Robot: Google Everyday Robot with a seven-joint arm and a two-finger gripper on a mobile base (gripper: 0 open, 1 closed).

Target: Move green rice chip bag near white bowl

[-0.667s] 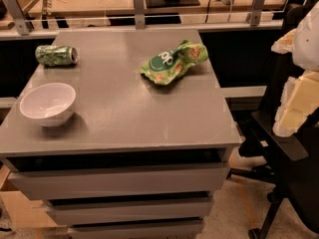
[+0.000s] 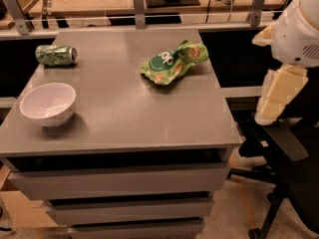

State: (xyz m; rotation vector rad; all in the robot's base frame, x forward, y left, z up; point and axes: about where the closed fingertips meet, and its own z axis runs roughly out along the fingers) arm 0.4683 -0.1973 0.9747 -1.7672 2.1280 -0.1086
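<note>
I will next grip the green rice chip bag's crumpled middle [image 2: 175,61], leaving both side ends free.
The green rice chip bag [image 2: 173,62] lies crumpled on the far right part of the grey cabinet top [image 2: 124,113], with its dark green round logo facing up. The white bowl [image 2: 48,103] stands upright near the front left edge, well apart from the bag. My gripper [image 2: 277,94] hangs on the white arm off the right side of the cabinet. It is above the floor and higher than the cabinet top, just off its right edge. It is to the right of the bag and touches nothing.
A green soda can [image 2: 57,55] lies on its side at the far left corner. A black office chair [image 2: 289,173] stands to the right, below the arm. A workbench with a metal rail [image 2: 139,14] runs behind the cabinet.
My arm and gripper have shifted a little left, toward the cabinet's right edge. The bag, bowl and can have not moved.
</note>
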